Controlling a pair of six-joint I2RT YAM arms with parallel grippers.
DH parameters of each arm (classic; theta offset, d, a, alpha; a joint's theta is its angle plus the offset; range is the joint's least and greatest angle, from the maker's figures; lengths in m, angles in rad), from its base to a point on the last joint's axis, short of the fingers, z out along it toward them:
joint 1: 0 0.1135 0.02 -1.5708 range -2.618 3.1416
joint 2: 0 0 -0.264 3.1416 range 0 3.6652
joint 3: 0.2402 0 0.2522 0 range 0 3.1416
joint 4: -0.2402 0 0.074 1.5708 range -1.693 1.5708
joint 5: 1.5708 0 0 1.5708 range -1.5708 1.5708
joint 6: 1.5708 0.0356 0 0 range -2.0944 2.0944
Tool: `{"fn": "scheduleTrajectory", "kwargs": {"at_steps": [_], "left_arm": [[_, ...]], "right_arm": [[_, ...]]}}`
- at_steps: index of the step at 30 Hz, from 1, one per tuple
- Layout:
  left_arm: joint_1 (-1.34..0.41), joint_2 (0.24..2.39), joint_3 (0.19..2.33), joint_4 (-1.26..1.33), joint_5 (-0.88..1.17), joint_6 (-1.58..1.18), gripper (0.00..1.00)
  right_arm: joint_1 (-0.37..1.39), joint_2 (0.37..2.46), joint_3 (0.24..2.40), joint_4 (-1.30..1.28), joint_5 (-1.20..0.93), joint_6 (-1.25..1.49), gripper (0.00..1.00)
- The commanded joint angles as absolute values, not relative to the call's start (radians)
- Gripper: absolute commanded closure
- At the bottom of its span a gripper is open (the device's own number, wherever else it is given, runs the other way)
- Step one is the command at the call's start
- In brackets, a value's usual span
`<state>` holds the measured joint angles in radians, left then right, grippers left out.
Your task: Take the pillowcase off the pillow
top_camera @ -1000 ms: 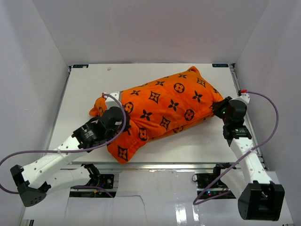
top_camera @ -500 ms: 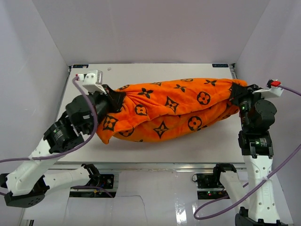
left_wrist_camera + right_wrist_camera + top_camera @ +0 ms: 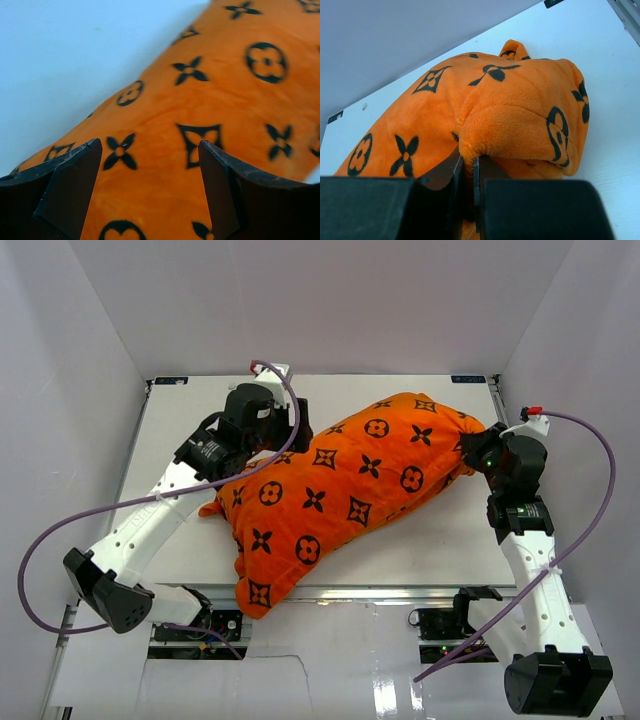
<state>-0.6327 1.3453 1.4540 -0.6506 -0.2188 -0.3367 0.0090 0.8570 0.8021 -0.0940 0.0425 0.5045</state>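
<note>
My right gripper has the pillowcase fold. It will let go of it near the table's back edge point(image 3: 429, 413), close to the table's nearest black strip.
The orange pillowcase point(image 3: 340, 485) with black motifs lies slantwise across the table, from the far right down to the near left edge. It fully covers the pillow, which is hidden. My left gripper point(image 3: 288, 440) hovers at the cover's far left side, jaws wide open over the plush fabric point(image 3: 200, 125), nothing between them. At the far right corner my right gripper point(image 3: 474, 452) is shut on a pinched fold of the pillowcase point(image 3: 510, 117).
White walls close in the table point(image 3: 190, 530) on three sides. The pillowcase's near left corner point(image 3: 258, 595) hangs over the table's front edge. Purple cables point(image 3: 590, 480) loop beside both arms.
My left gripper has let go of the pillowcase and opened, moving to the far side. The stretched cover has dropped back onto the table, and the right gripper has come down and inward with its corner.
</note>
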Motion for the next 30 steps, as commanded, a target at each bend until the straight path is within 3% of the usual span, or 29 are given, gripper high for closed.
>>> {"fn": "scheduleTrajectory", "kwargs": {"at_steps": [1, 5, 8, 12, 21, 30], "left_arm": [[-0.699, 1.299, 1.552, -0.693, 0.042, -0.204, 0.10], [-0.796, 1.341, 1.551, -0.701, 0.120, -0.094, 0.07], [-0.903, 1.452, 1.610, -0.774, 0.023, -0.055, 0.06], [-1.038, 1.600, 1.683, -0.896, -0.255, -0.093, 0.07], [-1.310, 1.606, 1.656, -1.072, -0.694, -0.353, 0.07], [-1.500, 1.700, 1.758, -1.209, -0.787, -0.495, 0.08]], "right_arm": [[0.014, 0.833, 0.847, 0.028, 0.011, 0.502, 0.92], [0.012, 0.857, 0.862, 0.022, 0.011, 0.505, 0.92], [0.017, 0.853, 0.862, 0.015, 0.011, 0.508, 0.92], [0.018, 0.827, 0.851, 0.009, 0.011, 0.500, 0.92], [0.018, 0.841, 0.854, 0.002, 0.000, 0.495, 0.92], [0.018, 0.824, 0.861, -0.034, -0.018, 0.500, 0.92]]}}
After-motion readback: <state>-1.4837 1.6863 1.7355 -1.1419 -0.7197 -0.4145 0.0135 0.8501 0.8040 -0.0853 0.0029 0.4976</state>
